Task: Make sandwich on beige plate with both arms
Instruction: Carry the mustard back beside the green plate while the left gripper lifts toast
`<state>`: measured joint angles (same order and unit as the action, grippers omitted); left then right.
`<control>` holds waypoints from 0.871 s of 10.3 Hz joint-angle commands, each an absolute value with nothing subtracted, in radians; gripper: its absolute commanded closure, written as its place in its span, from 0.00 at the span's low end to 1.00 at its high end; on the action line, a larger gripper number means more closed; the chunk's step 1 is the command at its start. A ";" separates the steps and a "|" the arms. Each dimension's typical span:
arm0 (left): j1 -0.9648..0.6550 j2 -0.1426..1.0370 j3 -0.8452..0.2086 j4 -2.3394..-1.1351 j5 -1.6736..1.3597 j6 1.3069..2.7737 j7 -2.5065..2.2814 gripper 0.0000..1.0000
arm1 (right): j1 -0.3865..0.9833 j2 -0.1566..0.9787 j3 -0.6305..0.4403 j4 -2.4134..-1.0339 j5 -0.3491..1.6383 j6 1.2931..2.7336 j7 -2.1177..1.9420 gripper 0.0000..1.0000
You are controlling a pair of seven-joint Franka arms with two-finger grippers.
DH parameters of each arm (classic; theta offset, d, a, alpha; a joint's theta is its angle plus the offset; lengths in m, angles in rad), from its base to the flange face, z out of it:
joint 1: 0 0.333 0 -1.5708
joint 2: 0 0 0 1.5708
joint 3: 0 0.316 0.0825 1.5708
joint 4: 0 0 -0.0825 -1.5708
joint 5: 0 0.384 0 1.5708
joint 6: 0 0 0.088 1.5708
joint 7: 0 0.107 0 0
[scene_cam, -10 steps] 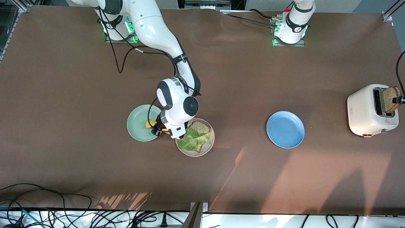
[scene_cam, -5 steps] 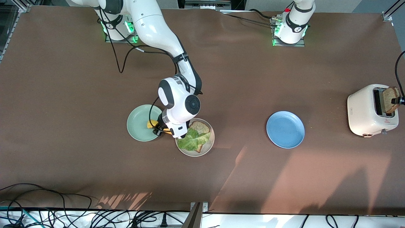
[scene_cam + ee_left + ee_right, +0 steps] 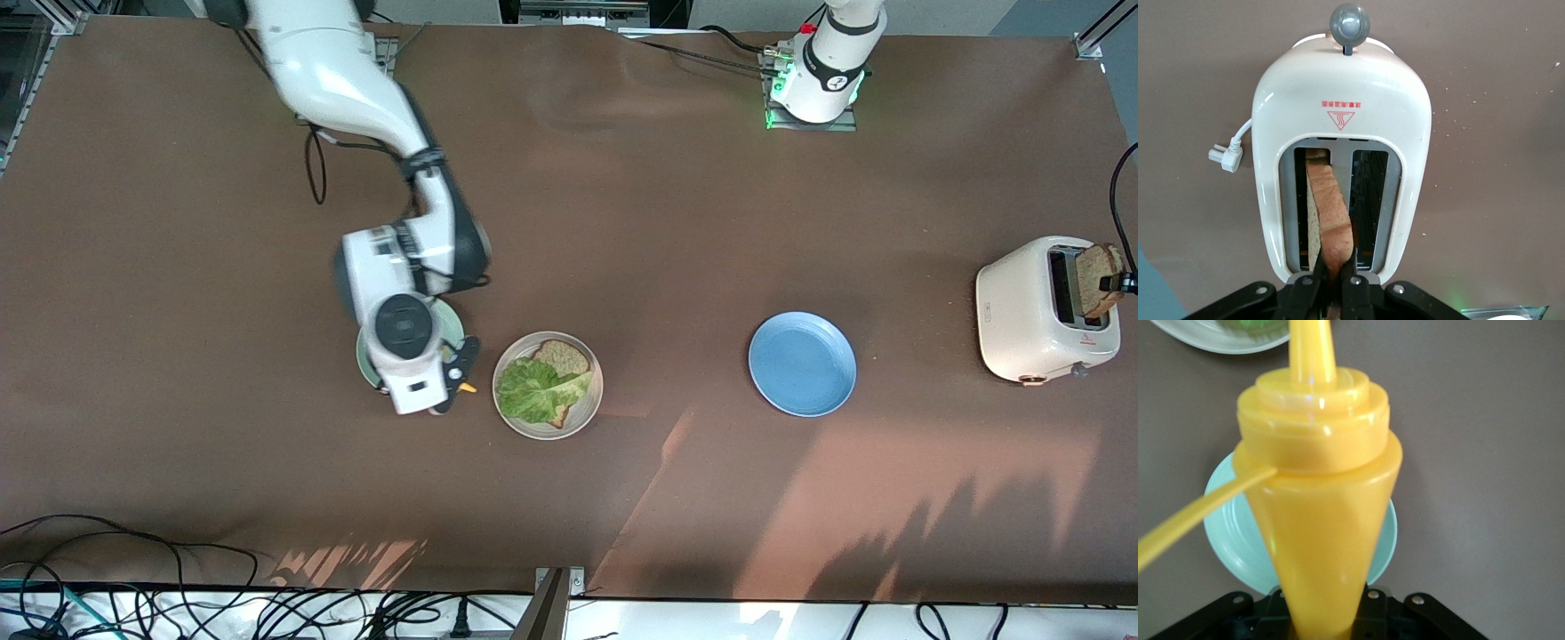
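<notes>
Next, my right gripper releases the yellow squeeze bottle on the table [image 3: 328,357] next to the mint-green plate, away from the beige plate.
The beige plate [image 3: 589,402] holds one slice of brown toast [image 3: 564,356] with a ruffled green lettuce leaf [image 3: 532,391] on top. A second toast slice [image 3: 1331,213] stands partly out of a slot of the white toaster [image 3: 1031,311], and my left gripper [image 3: 1333,280] is shut on its upper edge. My right gripper [image 3: 452,375] is shut on the yellow squeeze bottle [image 3: 1318,493], over the edge of the mint-green plate [image 3: 366,363]. The bottle's nozzle points toward the beige plate's rim [image 3: 1218,340].
A blue plate [image 3: 802,363] lies between the beige plate and the toaster [image 3: 1341,100], which sits at the left arm's end of the table. The toaster's plug [image 3: 1226,159] lies loose beside it. Cables run along the table edge nearest the front camera.
My right arm has swung away from over the beige plate toward the mint-green plate, carrying the yellow bottle. The lettuce and toast now show uncovered. The left gripper has not moved.
</notes>
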<state>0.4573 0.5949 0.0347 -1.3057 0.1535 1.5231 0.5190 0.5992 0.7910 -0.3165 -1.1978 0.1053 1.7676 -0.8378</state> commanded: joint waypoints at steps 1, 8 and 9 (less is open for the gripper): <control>0.448 0.577 0.031 -1.307 0.173 1.511 0.526 1.00 | 0.398 0.669 -0.142 -1.285 0.171 1.763 -0.970 1.00; 0.376 0.405 0.021 -1.263 0.181 1.441 0.520 1.00 | 0.031 0.730 -0.106 -1.267 0.556 1.587 -1.671 1.00; 0.345 0.387 0.021 -1.237 0.175 1.399 0.517 1.00 | -0.007 0.773 -0.113 -1.243 0.616 1.554 -1.778 1.00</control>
<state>0.3833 0.4245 0.0225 -1.2644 0.1545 1.4530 0.5189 0.0452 0.7241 -0.1204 -1.2681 0.5346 1.6035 -1.6417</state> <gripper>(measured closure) 0.907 0.771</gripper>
